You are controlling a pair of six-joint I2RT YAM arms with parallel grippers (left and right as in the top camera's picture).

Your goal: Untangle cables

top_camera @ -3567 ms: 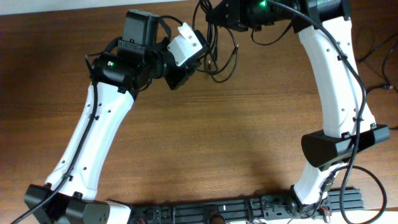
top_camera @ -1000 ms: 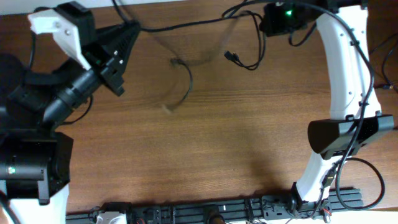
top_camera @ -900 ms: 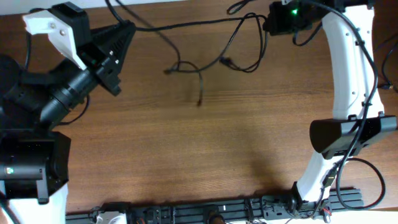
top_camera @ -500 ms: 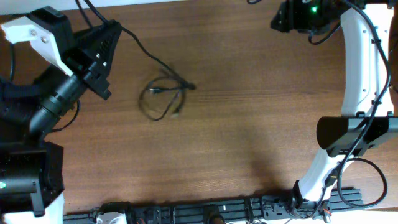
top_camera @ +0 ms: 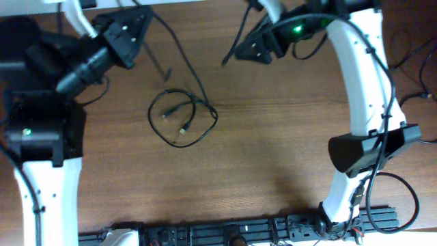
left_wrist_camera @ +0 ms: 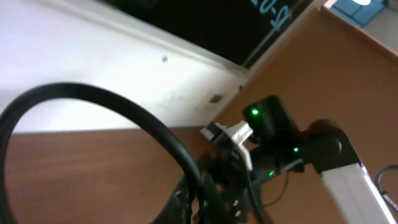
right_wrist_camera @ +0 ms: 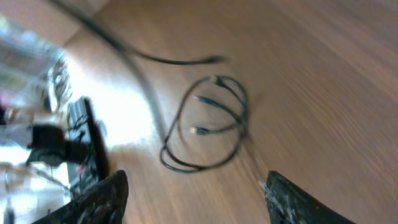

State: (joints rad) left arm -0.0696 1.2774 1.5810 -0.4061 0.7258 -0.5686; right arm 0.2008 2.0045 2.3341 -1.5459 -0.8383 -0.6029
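Observation:
The cable from my left gripper coils around its own plugs, so I will take over the strand of cable [top_camera: 184,55] with my right gripper and pull it away.
The cables lie as a loose black coil [top_camera: 181,119] on the brown table, with small plugs inside the loop. One strand [top_camera: 184,61] runs up from the coil to my left gripper [top_camera: 140,20] at the far left. In the left wrist view that gripper [left_wrist_camera: 202,202] is shut on the black cable [left_wrist_camera: 124,109], which arcs close past the lens. My right gripper [top_camera: 246,49] hovers at the far middle, above and right of the coil. In the right wrist view it [right_wrist_camera: 194,180] is open and empty, with the coil [right_wrist_camera: 208,124] on the wood beyond the fingers [right_wrist_camera: 102,199].
A black rail [top_camera: 239,232] with fittings runs along the table's front edge. The right arm's own thicker cable loops at the front right, and the left arm's runs down the left side. The right arm's white links [top_camera: 362,75] stand over the right side. A pale wall [left_wrist_camera: 93,50] lies behind the far edge.
My right gripper has opened and let go of the cable. The stretched cables have dropped into a loose coil at the table's left middle. The right arm has swung left and down towards it.

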